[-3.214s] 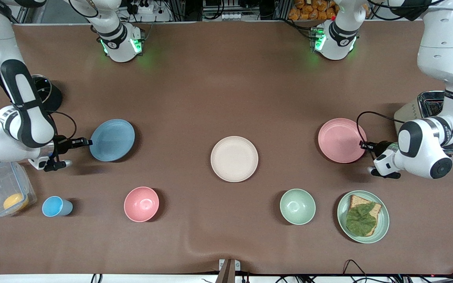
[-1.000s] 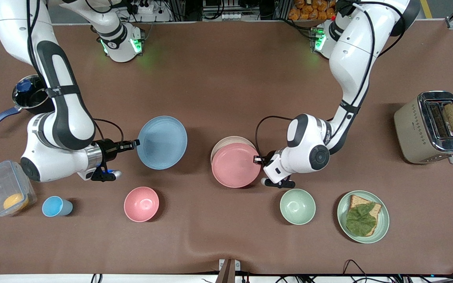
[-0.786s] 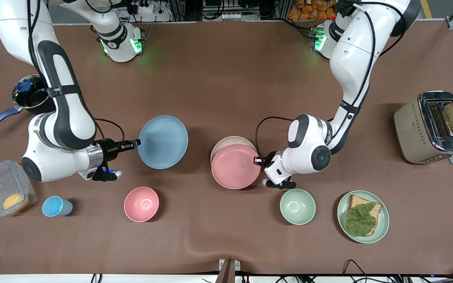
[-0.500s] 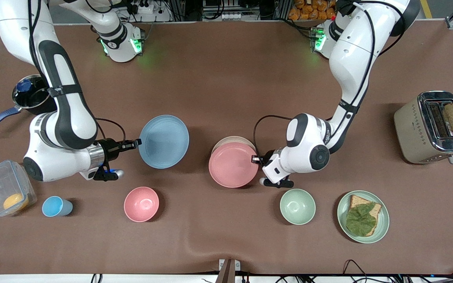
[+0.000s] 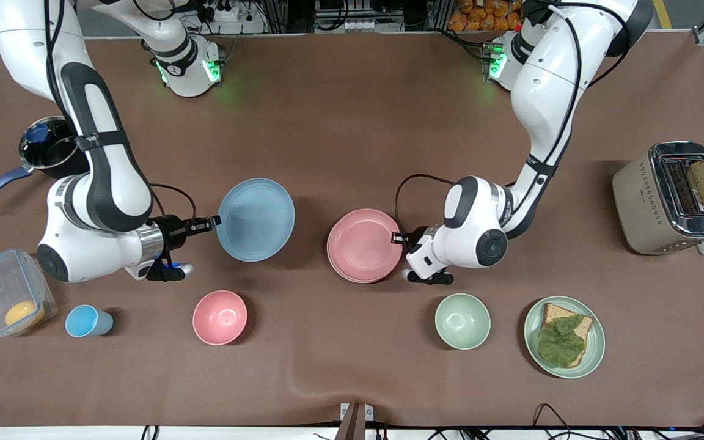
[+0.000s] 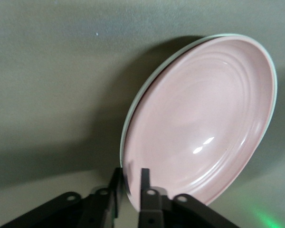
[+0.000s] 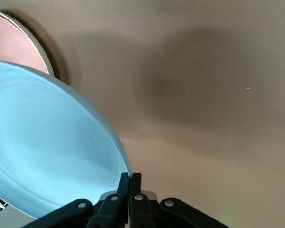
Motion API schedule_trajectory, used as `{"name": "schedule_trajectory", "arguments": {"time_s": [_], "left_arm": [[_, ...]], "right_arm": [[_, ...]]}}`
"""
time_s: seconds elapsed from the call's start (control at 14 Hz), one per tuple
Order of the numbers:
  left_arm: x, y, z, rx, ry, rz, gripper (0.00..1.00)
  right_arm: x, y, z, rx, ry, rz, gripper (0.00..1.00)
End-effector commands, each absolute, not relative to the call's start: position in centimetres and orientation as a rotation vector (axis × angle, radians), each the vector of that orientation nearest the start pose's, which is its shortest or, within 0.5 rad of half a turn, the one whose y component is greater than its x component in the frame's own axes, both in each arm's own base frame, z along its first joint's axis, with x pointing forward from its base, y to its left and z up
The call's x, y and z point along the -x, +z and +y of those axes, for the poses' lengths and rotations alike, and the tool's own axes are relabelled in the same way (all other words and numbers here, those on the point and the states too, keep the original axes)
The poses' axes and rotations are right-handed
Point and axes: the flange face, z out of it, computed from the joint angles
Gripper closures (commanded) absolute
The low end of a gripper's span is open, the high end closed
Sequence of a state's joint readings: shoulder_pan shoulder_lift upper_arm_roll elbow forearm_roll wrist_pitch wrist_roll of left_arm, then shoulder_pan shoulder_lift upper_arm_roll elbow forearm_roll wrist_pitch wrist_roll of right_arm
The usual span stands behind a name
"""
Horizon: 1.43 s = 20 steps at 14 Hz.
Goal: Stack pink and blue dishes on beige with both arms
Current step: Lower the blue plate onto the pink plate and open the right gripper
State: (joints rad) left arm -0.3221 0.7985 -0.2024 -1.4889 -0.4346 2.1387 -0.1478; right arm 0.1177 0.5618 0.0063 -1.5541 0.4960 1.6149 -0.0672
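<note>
Next, the right gripper releases the blue plate on the middle of the pink plate (image 5: 364, 244).
The pink plate (image 5: 364, 244) lies flat on the beige plate at the table's centre and covers nearly all of it. Only the beige plate's pale rim (image 6: 133, 107) shows round the pink one. My left gripper (image 5: 396, 238) (image 6: 131, 172) is open, its fingers straddling the pink plate's rim on the side toward the left arm's end, with a small gap showing. My right gripper (image 5: 212, 222) (image 7: 131, 176) is shut on the rim of the blue plate (image 5: 256, 219) (image 7: 47, 142). It holds that plate tilted above the table, beside the stack toward the right arm's end.
A pink bowl (image 5: 220, 316), a blue cup (image 5: 86, 321), a green bowl (image 5: 462, 321) and a green plate with bread and a leaf (image 5: 564, 336) stand nearer the camera. A toaster (image 5: 673, 198) stands at the left arm's end; a clear container (image 5: 7, 293) and pot (image 5: 46, 150) at the right arm's.
The left arm has set the pink plate down squarely onto the beige one and its jaws have come apart. The right arm with the blue plate has risen and moved well toward the stack.
</note>
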Motion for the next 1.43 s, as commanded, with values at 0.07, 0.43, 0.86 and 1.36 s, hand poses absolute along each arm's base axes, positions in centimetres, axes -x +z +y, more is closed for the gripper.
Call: {"name": "schedule_trajectory", "arguments": {"time_s": [0.07, 0.43, 0.86, 1.36], "left_arm": [[-62.2, 25.6, -33.4, 3.546, 0.47, 0.1, 0.0], [-65.1, 32.0, -27.1, 3.353, 0.16, 0.252, 0.0], [-67.2, 41.5, -15.0, 3.158, -0.021, 0.356, 0.0], [-62.4, 54.1, -10.6, 3.143, -0.027, 0.268, 0.0]], "right_arm": [[-63.2, 30.8, 14.4, 2.562, 0.695, -0.004, 1.0], [-62.5, 28.5, 23.8, 2.582, 0.65, 0.064, 1.0], [-60.9, 23.1, 33.9, 2.594, 0.475, 0.103, 1.0], [-60.5, 20.3, 37.4, 2.624, 0.426, 0.137, 0.82]]}}
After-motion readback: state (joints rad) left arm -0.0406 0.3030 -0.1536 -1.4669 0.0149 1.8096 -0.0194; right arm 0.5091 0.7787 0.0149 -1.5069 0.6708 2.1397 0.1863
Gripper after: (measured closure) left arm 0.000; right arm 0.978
